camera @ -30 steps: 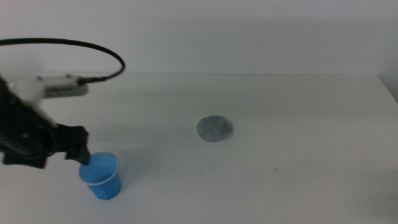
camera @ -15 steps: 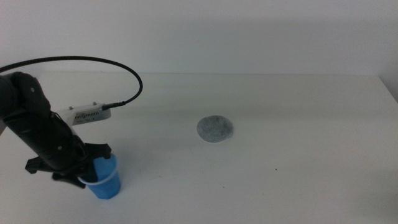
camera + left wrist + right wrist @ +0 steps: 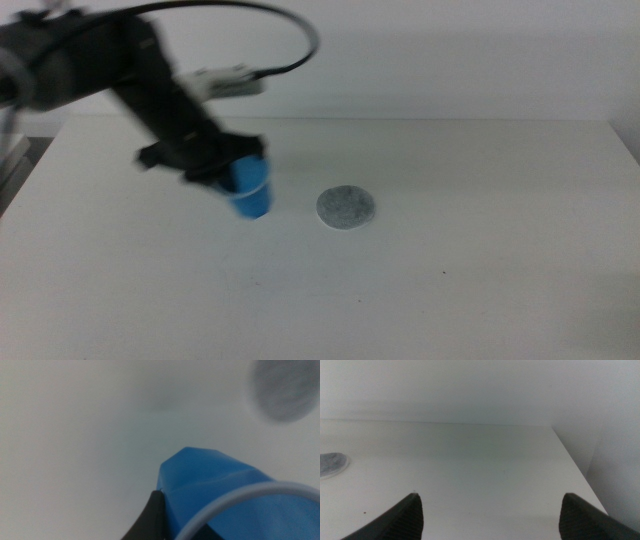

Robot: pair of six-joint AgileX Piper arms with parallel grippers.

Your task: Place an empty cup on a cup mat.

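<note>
My left gripper is to let go of the bright-blue cup on the middle of the grey cup mat (image 3: 348, 210) (image 3: 285, 387).
The bright-blue cup (image 3: 250, 193) is held in my left gripper (image 3: 237, 172), which is shut on its rim, a short way left of the cup mat (image 3: 347, 207). The picture of the arm is motion-blurred, and I cannot tell whether the cup is clear of the table. The left wrist view shows the cup (image 3: 220, 485) close up with one dark jaw against its wall, and the grey mat (image 3: 285, 390) beyond it. The mat is bare. My right gripper (image 3: 491, 497) is open and empty at the table's right, out of the middle view; the mat's edge (image 3: 330, 464) shows there.
The white table (image 3: 480, 260) carries nothing else. A black cable (image 3: 290, 40) loops above the left arm. The table's right edge (image 3: 575, 467) and a pale wall lie near the right gripper.
The left gripper closed on the cup at the front left, then carried it back and to the right, close to the mat.
</note>
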